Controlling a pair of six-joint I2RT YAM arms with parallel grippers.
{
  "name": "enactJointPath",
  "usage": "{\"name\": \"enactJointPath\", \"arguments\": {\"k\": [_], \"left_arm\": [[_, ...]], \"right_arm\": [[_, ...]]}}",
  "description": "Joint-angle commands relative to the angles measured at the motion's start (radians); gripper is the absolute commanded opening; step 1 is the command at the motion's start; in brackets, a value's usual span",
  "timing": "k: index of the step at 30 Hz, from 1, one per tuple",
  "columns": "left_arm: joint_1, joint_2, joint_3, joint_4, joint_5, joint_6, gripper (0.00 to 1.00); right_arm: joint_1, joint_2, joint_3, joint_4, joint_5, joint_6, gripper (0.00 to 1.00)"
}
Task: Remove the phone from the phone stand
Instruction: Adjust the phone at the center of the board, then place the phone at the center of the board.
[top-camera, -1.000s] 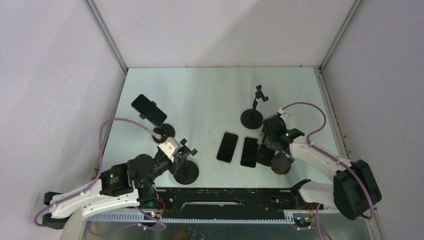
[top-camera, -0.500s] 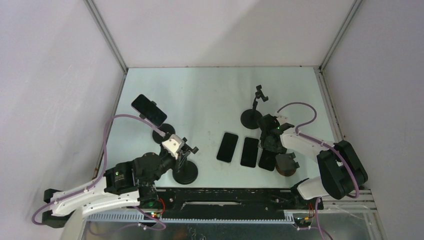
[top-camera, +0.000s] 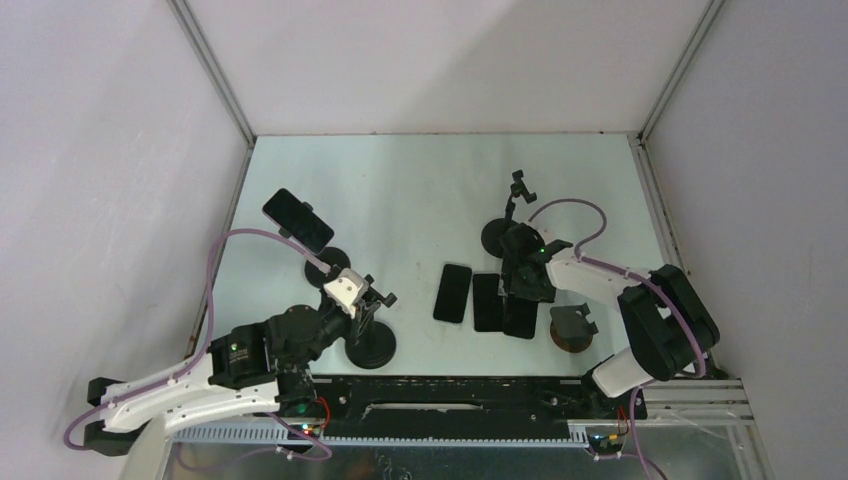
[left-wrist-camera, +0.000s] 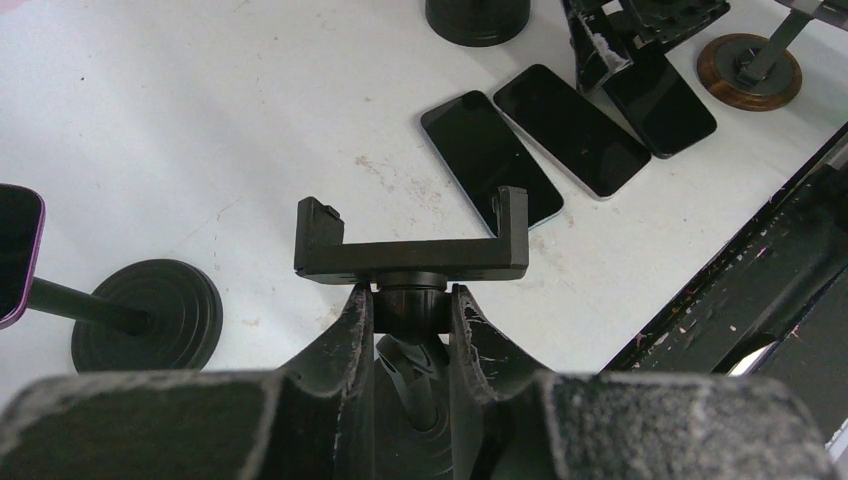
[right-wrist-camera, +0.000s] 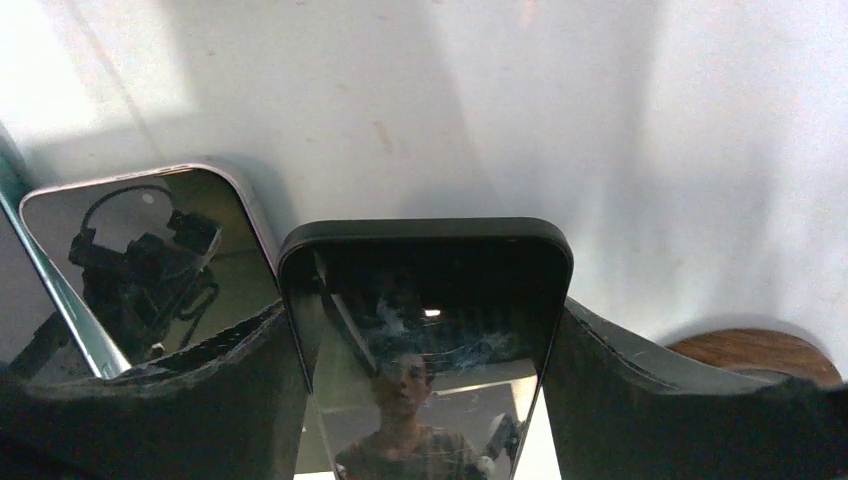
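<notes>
The robot's right gripper will put the black phone down flat on the table (top-camera: 510, 304), close beside the two flat phones.
My right gripper (top-camera: 522, 285) is shut on a black phone (right-wrist-camera: 425, 290), its fingers on the phone's long sides, low over the table. This phone (top-camera: 522, 322) is held beside two other phones (top-camera: 487, 302) on the table, and both of them show in the right wrist view (right-wrist-camera: 150, 250). The wood-based phone stand (top-camera: 573, 328) to the right is empty. My left gripper (left-wrist-camera: 410, 295) is shut on the neck of an empty black stand (left-wrist-camera: 410, 250) with its clamp up. A further phone (top-camera: 298, 220) sits in a stand at the far left.
An empty black stand (top-camera: 503, 237) stands behind the right gripper. The leftmost flat phone (top-camera: 453, 292) lies near mid table. The black front rail (top-camera: 450, 395) runs along the near edge. The enclosure walls close the sides and back.
My right gripper has carried the phone left from the wood-based stand and down beside the two flat phones. The left gripper has shifted slightly and still holds its stand.
</notes>
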Motion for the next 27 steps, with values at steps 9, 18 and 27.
{"name": "enactJointPath", "arguments": {"k": [9,18,27], "left_arm": [[0.002,0.008,0.027,0.01,-0.01,-0.016,0.0],[0.002,-0.004,0.024,0.011,-0.015,-0.015,0.0],[0.002,-0.022,0.018,0.015,-0.025,-0.01,0.0]], "right_arm": [[0.096,0.136,0.109,0.014,-0.116,-0.019,0.0],[0.099,0.161,0.135,0.028,-0.125,-0.043,0.0],[0.106,0.182,0.132,-0.023,0.007,-0.09,0.07]]}}
